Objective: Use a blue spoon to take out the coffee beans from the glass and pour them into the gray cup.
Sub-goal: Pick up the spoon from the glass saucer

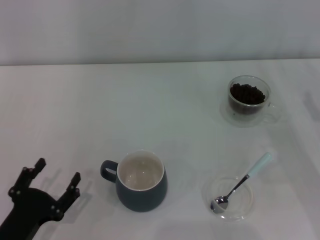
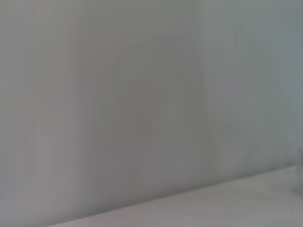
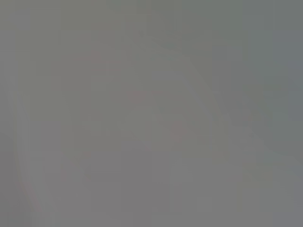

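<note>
The end of the blue spoon's handle [image 1: 266,158], away from the clear dish, is the next place my right gripper will go to and close on.
The blue spoon [image 1: 242,183] lies with its metal bowl in a flat clear dish [image 1: 228,198] at the front right, its pale blue handle pointing away to the right. The glass [image 1: 248,100] stands at the back right, filled with dark coffee beans [image 1: 246,93]. The gray cup [image 1: 141,180] stands at the front middle, its inside cream-white and empty, handle to the left. My left gripper [image 1: 56,181] is open and empty at the front left, apart from the cup. My right gripper is out of view. Both wrist views show only blank grey surfaces.
The white table [image 1: 150,110] runs back to a pale wall. Nothing else stands on it besides the cup, glass and dish.
</note>
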Robot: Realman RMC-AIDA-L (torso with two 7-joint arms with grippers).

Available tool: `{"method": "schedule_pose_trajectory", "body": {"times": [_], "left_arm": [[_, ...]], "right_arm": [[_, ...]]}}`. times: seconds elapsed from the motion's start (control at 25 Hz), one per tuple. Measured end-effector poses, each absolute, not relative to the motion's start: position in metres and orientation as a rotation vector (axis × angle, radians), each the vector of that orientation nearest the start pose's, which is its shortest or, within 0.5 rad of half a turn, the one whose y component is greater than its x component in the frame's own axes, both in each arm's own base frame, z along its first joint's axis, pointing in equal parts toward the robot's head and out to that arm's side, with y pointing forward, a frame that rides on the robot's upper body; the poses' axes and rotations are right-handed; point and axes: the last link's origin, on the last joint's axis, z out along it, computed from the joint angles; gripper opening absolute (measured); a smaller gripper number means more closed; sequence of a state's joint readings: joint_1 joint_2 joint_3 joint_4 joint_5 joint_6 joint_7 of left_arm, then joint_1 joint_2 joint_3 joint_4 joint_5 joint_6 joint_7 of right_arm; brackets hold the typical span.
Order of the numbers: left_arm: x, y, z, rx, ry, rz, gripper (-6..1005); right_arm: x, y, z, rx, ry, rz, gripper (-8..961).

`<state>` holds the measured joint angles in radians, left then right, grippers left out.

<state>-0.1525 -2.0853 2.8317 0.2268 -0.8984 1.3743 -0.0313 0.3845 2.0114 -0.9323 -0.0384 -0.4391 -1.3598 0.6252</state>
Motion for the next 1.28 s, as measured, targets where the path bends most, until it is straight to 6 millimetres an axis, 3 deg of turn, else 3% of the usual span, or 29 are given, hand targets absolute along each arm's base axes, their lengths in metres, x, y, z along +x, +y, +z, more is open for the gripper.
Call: {"method": "schedule_pose_trajectory", "body": {"times": [0.24,0.68,0.92,1.28], "left_arm": [[-0.336,0.197,-0.068,-1.884,-0.493,-0.73,851],[-0.35,0.209,-0.044,-1.664,-0.57,-0.73,849],[-0.355,0.218,-0.034,-1.583,-0.581,-0.724,850],[-0.352,0.225,-0.032,-1.575,-0.571,-0.732,849]], "right_arm": [[0.375,0.303,0.057,-1.405,0.801,1.032,840],[0.395,0.283,0.061,-1.514,1.224,1.17,840],[0.397,0.277,0.054,-1.636,1.419,1.134,840],[0.398,0.268,0.033,-1.68,1.513,1.076,840]]}}
